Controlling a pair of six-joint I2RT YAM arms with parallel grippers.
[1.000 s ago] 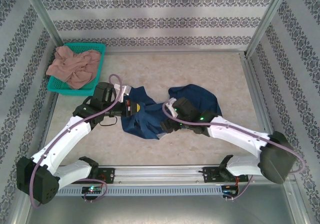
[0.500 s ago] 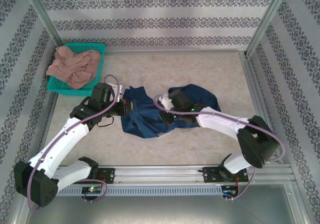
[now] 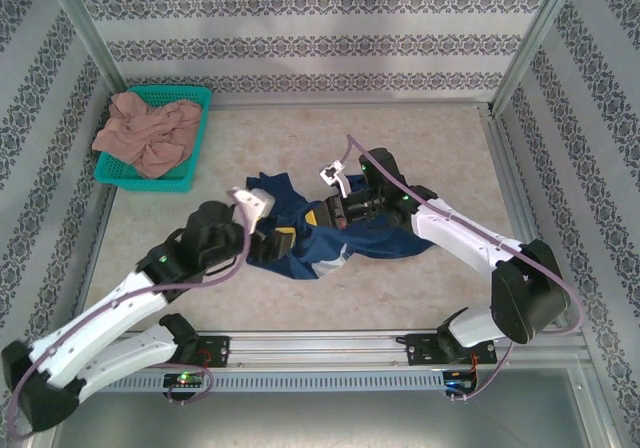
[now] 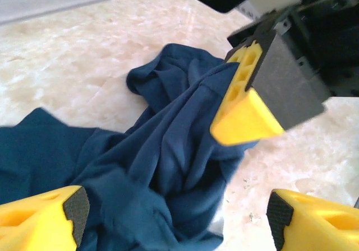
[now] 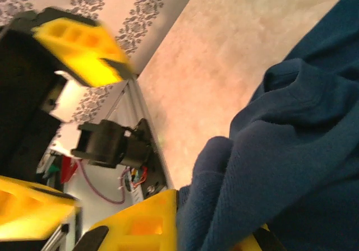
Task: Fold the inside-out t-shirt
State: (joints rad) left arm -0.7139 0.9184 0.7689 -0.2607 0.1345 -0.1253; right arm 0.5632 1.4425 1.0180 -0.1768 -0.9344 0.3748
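My right gripper pinches a bunched fold of the t-shirt. My left gripper needs to hold that fold and my right gripper needs to grip again beside it (image 3: 346, 240) to spread the t-shirt.
The inside-out t-shirt (image 3: 305, 253) lies crumpled, dark navy, in the middle of the table. My right gripper (image 3: 322, 215) is shut on a raised fold of it; in the right wrist view thick navy cloth (image 5: 291, 150) is pinched at my right gripper (image 5: 207, 234), and one yellow finger (image 5: 140, 223) shows. My left gripper (image 3: 288, 240) hovers at the shirt's left side with its jaws wide open. In the left wrist view the shirt (image 4: 162, 167) lies loose under my left gripper (image 4: 176, 217), and the right gripper's yellow fingers (image 4: 247, 111) hold a ridge of fabric just above.
A teal basket (image 3: 170, 90) with a pinkish-tan garment (image 3: 148, 133) stands at the back left. Bare marbled tabletop (image 3: 300, 138) lies behind the shirt. Metal frame posts and patterned walls close in both sides.
The left gripper has opened, let go of the shirt and drawn back toward the near edge. The right gripper has shut on the shirt and pulled a fold up and toward the back.
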